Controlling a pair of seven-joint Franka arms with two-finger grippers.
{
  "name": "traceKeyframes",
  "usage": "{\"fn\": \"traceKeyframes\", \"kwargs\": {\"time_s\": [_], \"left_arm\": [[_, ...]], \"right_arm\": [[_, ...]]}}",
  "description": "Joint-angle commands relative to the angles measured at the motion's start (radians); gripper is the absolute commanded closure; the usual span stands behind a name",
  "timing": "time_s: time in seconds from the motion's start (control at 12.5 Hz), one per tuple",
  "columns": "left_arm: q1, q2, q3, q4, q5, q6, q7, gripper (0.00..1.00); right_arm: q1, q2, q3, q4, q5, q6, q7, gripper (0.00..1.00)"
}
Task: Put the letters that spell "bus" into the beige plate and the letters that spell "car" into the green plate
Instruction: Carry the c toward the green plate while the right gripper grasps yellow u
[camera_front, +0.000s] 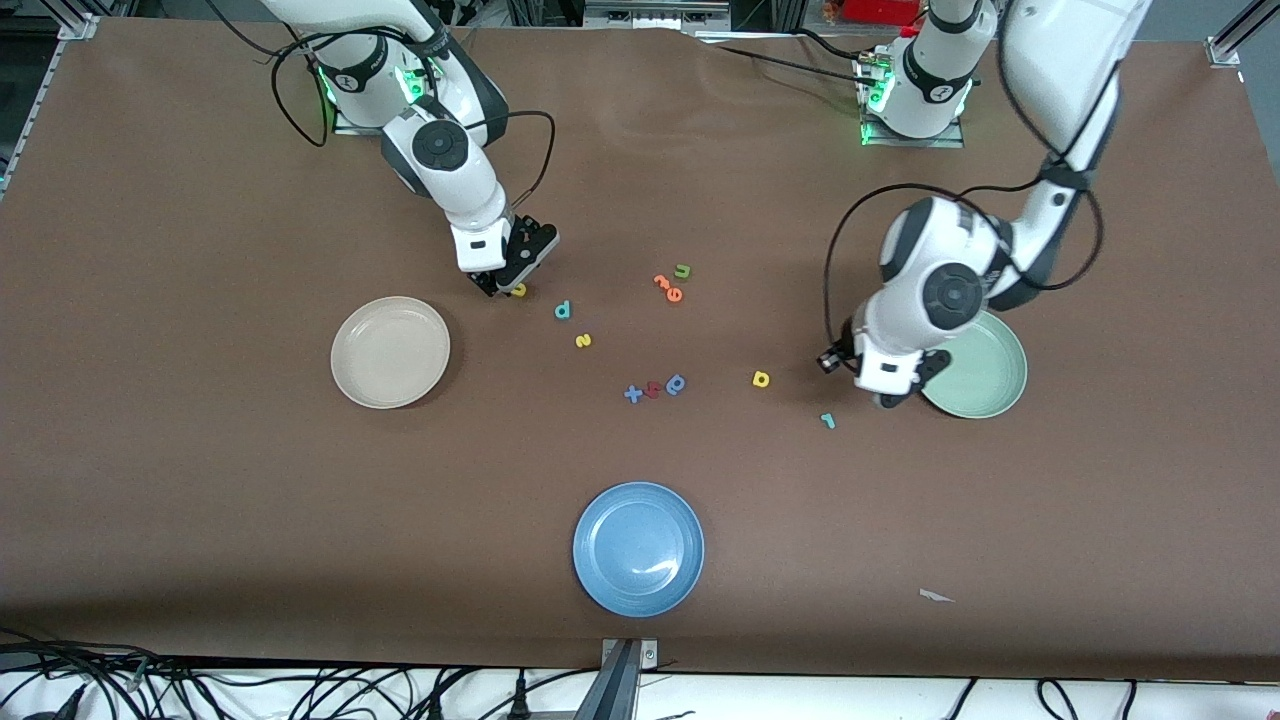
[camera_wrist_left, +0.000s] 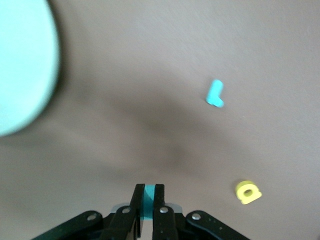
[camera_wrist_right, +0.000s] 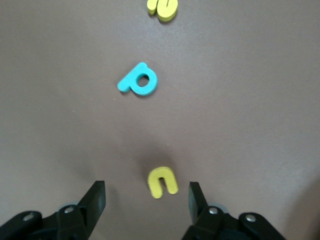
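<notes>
Next, I let go of the teal letter with my left gripper just inside the green plate's rim (camera_front: 926, 343) (camera_wrist_left: 17, 110), on the side facing the loose letters.
My left gripper (camera_wrist_left: 148, 192) is shut on a teal letter (camera_wrist_left: 148, 200), seen edge-on between its fingers. It hangs over the table beside the green plate (camera_front: 985, 370) (camera_wrist_left: 22, 65). The teal "r" (camera_front: 827, 421) (camera_wrist_left: 215, 94) and yellow "a" (camera_front: 761, 379) (camera_wrist_left: 248, 192) lie on the table close by. My right gripper (camera_front: 503, 283) (camera_wrist_right: 147, 197) is open, low over the yellow "u" (camera_front: 519, 290) (camera_wrist_right: 162, 181), which lies between its fingers untouched. The teal "b" (camera_front: 563, 310) (camera_wrist_right: 138, 81) and yellow "s" (camera_front: 583, 341) (camera_wrist_right: 162, 7) lie a little nearer the front camera. The beige plate (camera_front: 390, 352) holds nothing.
A blue plate (camera_front: 638, 548) sits near the table's front edge. Orange letters (camera_front: 668, 288) and a green "u" (camera_front: 683, 270) lie mid-table. A blue cross (camera_front: 633, 394), a red letter (camera_front: 652, 389) and a blue "a" (camera_front: 676, 384) lie in a row nearer the front camera.
</notes>
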Motion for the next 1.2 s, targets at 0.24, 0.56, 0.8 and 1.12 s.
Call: {"fn": "traceKeyframes", "kwargs": {"time_s": [0.24, 0.56, 0.8, 1.12], "left_arm": [[0.194, -0.019, -0.002, -0.003, 0.018, -0.206, 0.374, 1.0], [0.268, 0.068, -0.001, -0.006, 0.041, -0.193, 0.477, 1.0], [0.28, 0.111, -0.003, -0.003, 0.108, -0.175, 0.477, 0.5], [0.282, 0.065, -0.008, 0.02, 0.084, -0.187, 0.464, 0.12]], "right_arm": [[-0.021, 0.1, -0.03, 0.001, -0.017, 0.13, -0.094, 0.47], [-0.021, 0.097, -0.028, 0.004, -0.017, 0.13, -0.094, 0.53], [-0.021, 0.097, -0.028, 0.006, -0.017, 0.13, -0.094, 0.57], [-0.021, 0.082, -0.026, 0.007, -0.017, 0.13, -0.098, 0.65]]}}
